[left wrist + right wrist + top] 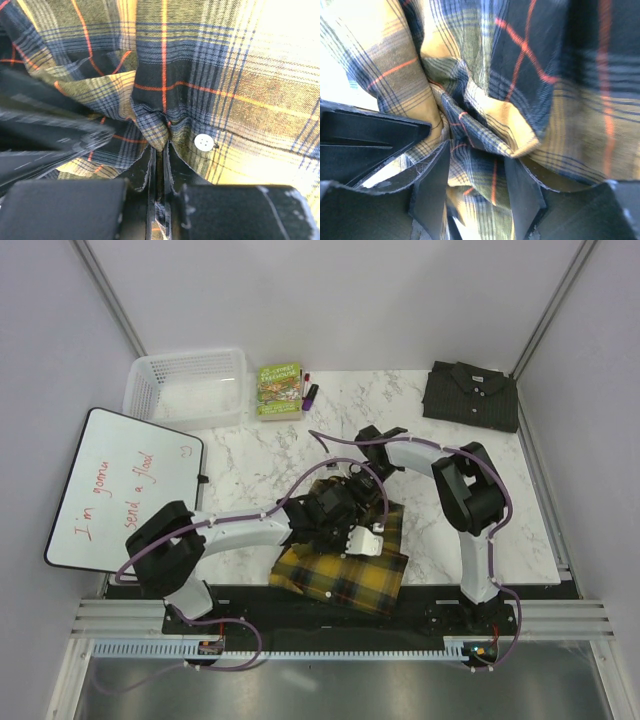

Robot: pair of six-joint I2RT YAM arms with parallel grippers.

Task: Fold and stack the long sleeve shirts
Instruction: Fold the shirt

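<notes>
My left gripper should open, as it pinches a puckered fold beside the white button, then let the cloth flatten and pinch its edge [137,104] before it pulls the shirt straight.
The yellow-and-black plaid shirt [345,575] lies bunched at the near middle of the marble table [250,455]. My left gripper [335,515] is over its far part and is shut on a pinch of plaid cloth [240,75], next to a white button [203,142]; the jaws [161,150] stand almost together. My right gripper [358,480] is just behind it, its jaws [477,165] open, with the same plaid cloth [520,60] between and below them. The dark charcoal shirt [472,395] lies folded at the far right corner.
A white plastic basket [190,385] stands at the far left. A green book [279,389] and markers [310,392] lie beside it. A whiteboard [125,485] with red writing overhangs the table's left edge. White walls close in the sides.
</notes>
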